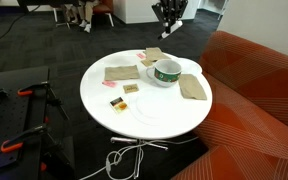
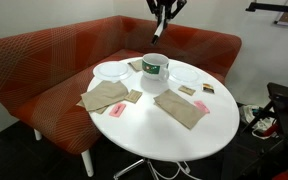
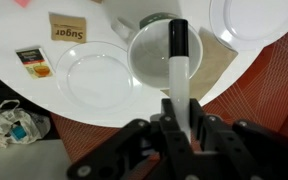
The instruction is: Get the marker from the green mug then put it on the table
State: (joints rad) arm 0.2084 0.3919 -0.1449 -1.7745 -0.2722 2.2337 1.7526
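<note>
Next, I set the marker between the brown napkin and the table's far edge (image 1: 125, 60), on the mug's handle side.
In the wrist view my gripper (image 3: 179, 108) is shut on the marker (image 3: 177, 62), a pale barrel with a black cap that points away from the jaws. It hangs straight above the green mug (image 3: 152, 55), whose white inside shows from above. In both exterior views the gripper (image 1: 167, 26) (image 2: 161, 12) is held high above the mug (image 1: 165, 72) (image 2: 155, 68), well clear of it. The mug stands near the far side of the round white table (image 1: 144, 112) (image 2: 174, 137). The marker is plain to see in both exterior views.
Brown napkins (image 1: 121, 72) (image 1: 193, 87) (image 2: 106, 96) (image 2: 180, 108), white plates (image 3: 96, 82) (image 3: 252, 18) and small packets (image 3: 67, 28) (image 3: 34, 62) lie on the table. An orange-red sofa (image 1: 254, 90) (image 2: 44, 60) curves round it. Cables (image 1: 124, 158) lie on the floor.
</note>
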